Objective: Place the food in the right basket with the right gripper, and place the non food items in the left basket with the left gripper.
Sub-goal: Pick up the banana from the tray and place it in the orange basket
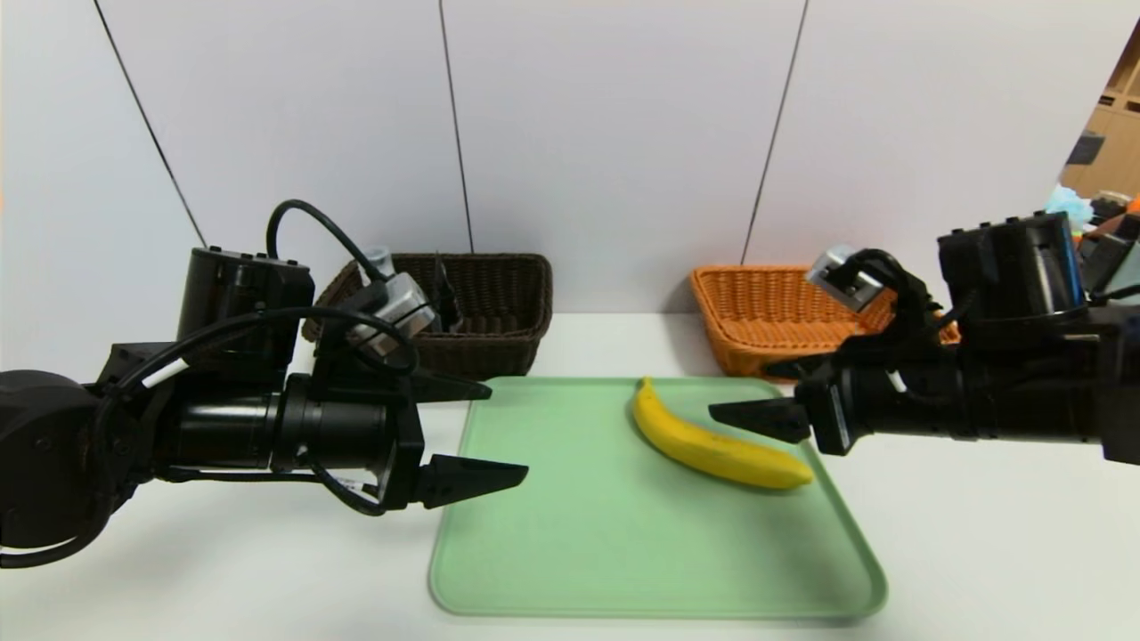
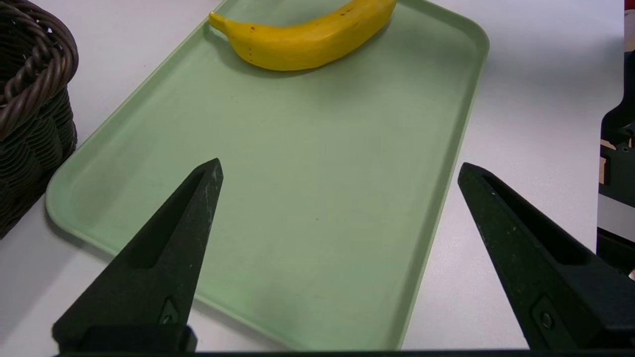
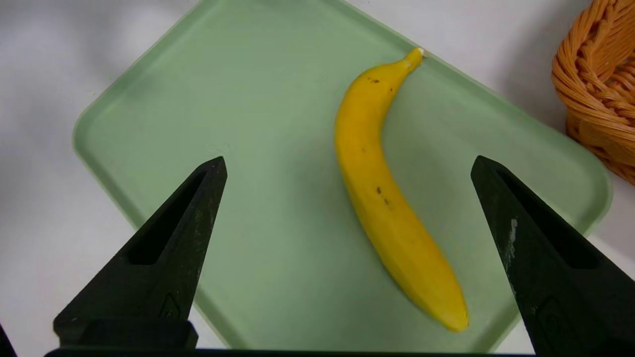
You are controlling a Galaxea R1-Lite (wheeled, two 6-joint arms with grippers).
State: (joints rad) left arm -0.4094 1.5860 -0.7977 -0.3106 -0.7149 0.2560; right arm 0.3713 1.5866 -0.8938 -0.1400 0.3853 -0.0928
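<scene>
Next, my right gripper goes to the yellow banana's middle (image 1: 689, 442) (image 3: 376, 182), around its small dark spots, and closes there.
A yellow banana (image 1: 712, 441) (image 2: 307, 42) (image 3: 387, 213) lies on the right half of a pale green tray (image 1: 623, 534) (image 2: 149, 148) (image 3: 223, 99). My right gripper (image 1: 741, 389) (image 3: 349, 162) hovers open just above the banana's near end, touching nothing. At the tray's left edge my left gripper (image 1: 508, 431) (image 2: 340, 167) is open and empty over bare tray. The left basket (image 1: 499, 303) (image 2: 34, 99) is dark brown wicker; a dark item (image 1: 445, 298) stands in it, partly hidden by my left wrist. The right basket (image 1: 757, 312) (image 3: 600, 89) is orange wicker.
Both baskets stand at the back of the white table against a white panelled wall. The tray reaches nearly to the table's front edge. Shelves and clutter show past the wall at the far right.
</scene>
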